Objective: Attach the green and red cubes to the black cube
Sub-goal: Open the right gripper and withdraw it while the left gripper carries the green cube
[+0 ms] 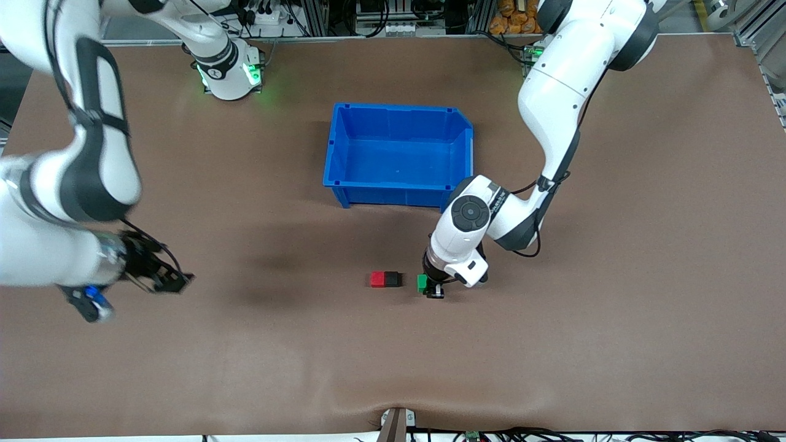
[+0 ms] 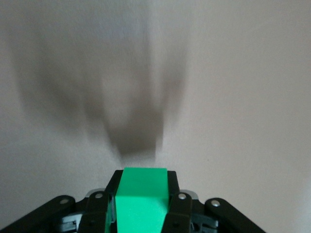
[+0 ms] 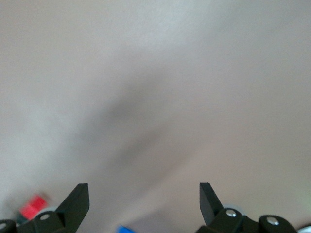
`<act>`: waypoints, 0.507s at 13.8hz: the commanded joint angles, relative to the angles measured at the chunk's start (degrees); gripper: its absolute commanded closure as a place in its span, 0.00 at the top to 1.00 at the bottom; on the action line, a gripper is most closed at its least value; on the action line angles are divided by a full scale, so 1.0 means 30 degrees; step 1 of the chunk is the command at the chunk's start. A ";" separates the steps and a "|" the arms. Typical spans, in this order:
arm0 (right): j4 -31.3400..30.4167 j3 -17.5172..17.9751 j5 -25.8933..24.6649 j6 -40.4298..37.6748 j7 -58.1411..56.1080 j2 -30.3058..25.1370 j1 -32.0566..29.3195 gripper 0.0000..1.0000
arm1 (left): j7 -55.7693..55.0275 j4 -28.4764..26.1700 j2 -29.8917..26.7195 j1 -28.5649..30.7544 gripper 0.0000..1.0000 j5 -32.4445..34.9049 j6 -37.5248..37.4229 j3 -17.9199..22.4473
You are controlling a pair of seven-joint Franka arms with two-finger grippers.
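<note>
The robot's left gripper should release the green cube against the black cube's free side, opposite the red cube [image 1: 406, 281].
The red cube [image 1: 377, 279] and the black cube [image 1: 392, 279] sit joined side by side on the brown table, nearer to the front camera than the blue bin. My left gripper [image 1: 430, 287] is shut on the green cube [image 1: 422, 283] and holds it just beside the black cube, toward the left arm's end, with a small gap between them. In the left wrist view the green cube [image 2: 142, 196] fills the space between the fingers. My right gripper [image 1: 175, 279] is open and empty over the table toward the right arm's end. The red cube [image 3: 33, 206] shows small in the right wrist view.
An empty blue bin [image 1: 341, 178] stands at the table's middle, farther from the front camera than the cubes. The left arm's wrist [image 1: 473, 212] hangs over the bin's near corner.
</note>
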 commanded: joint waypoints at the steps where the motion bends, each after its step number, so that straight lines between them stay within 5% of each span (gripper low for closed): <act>1: -0.0766 0.0307 -0.0572 -0.1293 -0.5750 -0.3109 -0.1323 1.00 | -0.0419 0.1569 0.1194 -0.0493 0.00 0.0166 0.0286 0.0145; 4: -0.1814 0.0277 -0.2232 -0.2436 -1.2208 -0.6126 -0.1211 1.00 | -0.0390 0.1426 0.1518 -0.0903 0.00 0.0166 0.0346 0.0145; 7: -0.5502 0.0336 -0.2945 -0.1969 -1.2572 -0.9409 -0.1151 1.00 | -0.0361 0.1483 0.1988 -0.1256 0.00 0.0166 0.0316 0.0203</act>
